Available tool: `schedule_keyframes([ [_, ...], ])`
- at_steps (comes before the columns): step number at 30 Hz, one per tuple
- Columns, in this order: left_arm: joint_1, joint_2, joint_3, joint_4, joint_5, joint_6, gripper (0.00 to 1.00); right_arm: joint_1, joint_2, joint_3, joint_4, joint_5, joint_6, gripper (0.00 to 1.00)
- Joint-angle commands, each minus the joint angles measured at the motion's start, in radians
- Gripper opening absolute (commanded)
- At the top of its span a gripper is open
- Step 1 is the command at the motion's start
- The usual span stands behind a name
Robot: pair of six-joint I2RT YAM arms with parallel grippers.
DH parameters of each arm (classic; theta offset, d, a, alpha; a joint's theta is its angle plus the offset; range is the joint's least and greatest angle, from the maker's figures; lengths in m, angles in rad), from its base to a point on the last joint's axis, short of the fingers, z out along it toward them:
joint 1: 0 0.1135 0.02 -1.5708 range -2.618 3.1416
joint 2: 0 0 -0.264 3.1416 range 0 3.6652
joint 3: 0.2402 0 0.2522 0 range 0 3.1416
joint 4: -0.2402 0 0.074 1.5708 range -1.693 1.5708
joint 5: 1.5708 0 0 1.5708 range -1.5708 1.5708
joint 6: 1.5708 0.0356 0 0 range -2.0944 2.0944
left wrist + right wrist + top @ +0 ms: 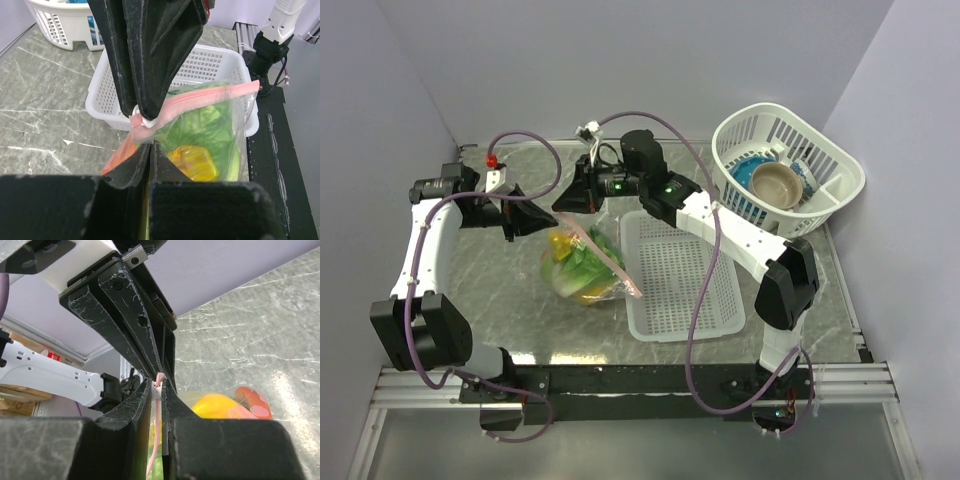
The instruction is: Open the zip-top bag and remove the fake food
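My left gripper needs to open and take the pink zip's corner (135,125), as its fingers pinch the bag's edge below the pink zip, before my right gripper pulls the zip's slider.
The zip-top bag (582,268) hangs over the table, lifted by its top corner, with its pink zip strip (210,95) running across. Green lettuce (202,122), a yellow piece (195,162) and an orange piece (121,154) show inside it. My left gripper (150,145) is shut on the bag's edge just below the strip. My right gripper (159,386) is shut on the white zip slider (142,121) at the strip's end. Both grippers meet tip to tip at that corner, left (551,224) and right (559,206). The yellow piece (215,405) and a red slice (252,401) show below.
A white perforated tray (685,280) lies just right of the bag. A white basket (840,165) at the back right holds a blue bowl (748,168) and a tan bowl (778,185). Purple cables loop over both arms.
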Motion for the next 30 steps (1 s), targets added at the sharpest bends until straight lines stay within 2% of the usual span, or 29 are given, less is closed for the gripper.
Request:
schedule_keyframes([
  [1,0.002,-0.009,0.012,-0.041,0.126,-0.003,0.06,0.01,-0.045,-0.055,0.008,0.026,-0.036,0.02],
  [11,0.009,-0.003,0.014,-0.041,0.143,-0.006,0.05,-0.002,-0.169,-0.242,-0.033,0.076,-0.105,0.02],
  [20,0.009,0.003,0.016,-0.043,0.141,-0.012,0.08,-0.004,-0.259,-0.253,-0.034,0.082,-0.088,0.0],
  [21,0.011,0.009,0.016,-0.041,0.146,-0.016,0.15,-0.006,-0.255,-0.247,-0.028,0.07,-0.079,0.0],
  [23,0.011,0.012,0.017,-0.043,0.153,-0.041,0.37,-0.006,-0.248,-0.224,-0.026,0.056,-0.061,0.0],
  [24,0.009,0.017,0.023,-0.043,0.158,-0.052,0.63,-0.004,-0.239,-0.217,-0.017,0.053,-0.055,0.0],
  [25,0.011,0.019,0.028,-0.043,0.159,-0.062,0.8,-0.004,-0.233,-0.209,-0.016,0.043,-0.048,0.0],
  [26,0.011,0.019,0.034,-0.043,0.162,-0.081,0.9,-0.004,-0.226,-0.189,-0.016,0.034,-0.042,0.0],
  [27,0.009,0.016,0.049,-0.041,0.166,-0.088,0.99,-0.004,-0.208,-0.175,-0.017,0.027,-0.038,0.0],
  [30,0.02,0.005,0.106,-0.04,0.169,-0.082,0.99,-0.004,-0.173,-0.111,-0.043,-0.027,-0.032,0.0],
])
